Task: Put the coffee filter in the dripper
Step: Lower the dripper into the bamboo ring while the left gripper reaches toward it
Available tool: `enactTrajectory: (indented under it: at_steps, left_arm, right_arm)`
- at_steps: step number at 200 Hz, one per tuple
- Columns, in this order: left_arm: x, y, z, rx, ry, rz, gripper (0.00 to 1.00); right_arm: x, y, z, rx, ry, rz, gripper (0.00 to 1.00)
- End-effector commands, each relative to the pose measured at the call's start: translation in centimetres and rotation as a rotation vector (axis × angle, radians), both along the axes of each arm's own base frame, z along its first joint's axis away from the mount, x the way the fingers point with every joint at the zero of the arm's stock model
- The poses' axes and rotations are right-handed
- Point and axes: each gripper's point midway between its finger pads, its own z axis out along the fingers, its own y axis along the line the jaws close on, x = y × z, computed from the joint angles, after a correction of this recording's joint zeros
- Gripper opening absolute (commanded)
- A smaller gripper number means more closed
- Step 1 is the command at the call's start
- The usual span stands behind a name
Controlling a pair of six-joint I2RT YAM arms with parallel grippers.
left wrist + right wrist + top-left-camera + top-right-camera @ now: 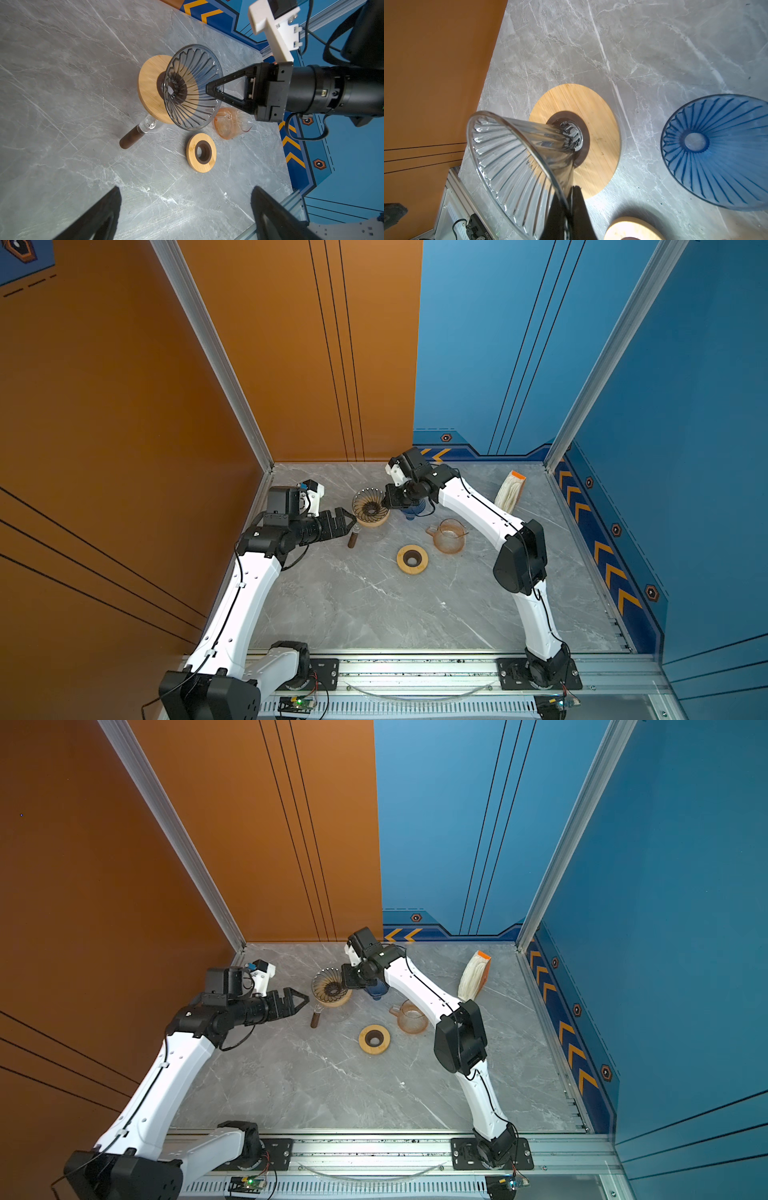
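Observation:
The robot's right gripper will release the dripper on top of the clear glass vessel (378, 516) with the brown handle.
The dripper (370, 506) (330, 986) is a clear ribbed glass cone on a round wooden base, at the back left of the table. My right gripper (387, 502) (569, 199) is shut on its rim, one finger inside the cone and one outside (209, 88). My left gripper (349, 522) (185, 191) hangs open and empty just left of the dripper (193, 87), apart from it. The coffee filters (510, 493) (473, 975) are a white stack standing in an orange-topped holder at the back right, far from both grippers.
A brown handle (353, 538) of a clear glass vessel pokes out under the dripper. A blue ribbed dripper (716, 153) sits below my right wrist. An orange-tinted glass jug (449, 536) and a loose wooden ring (412, 559) lie mid-table. Walls close the left, back and right.

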Motion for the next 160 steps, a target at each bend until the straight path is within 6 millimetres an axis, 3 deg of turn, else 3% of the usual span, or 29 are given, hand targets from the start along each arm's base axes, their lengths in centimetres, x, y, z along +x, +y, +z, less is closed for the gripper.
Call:
enactTrajectory:
  at_steps: [1, 43, 160]
  left_arm:
    - [-0.3, 0.1, -0.6, 0.000, 0.019, -0.014, 0.98]
    - [-0.1, 0.0, -0.8, 0.002, 0.025, -0.017, 0.98]
    - [0.3, -0.2, -0.5, -0.005, 0.020, -0.036, 0.98]
  right_arm:
    - [-1.9, -0.8, -2.2, -0.084, 0.091, 0.000, 0.00]
    - [-2.5, -1.2, -2.7, -0.103, 0.135, -0.020, 0.00]
    - [-6.5, -2.8, -1.2, -0.123, 0.294, 0.003, 0.00]
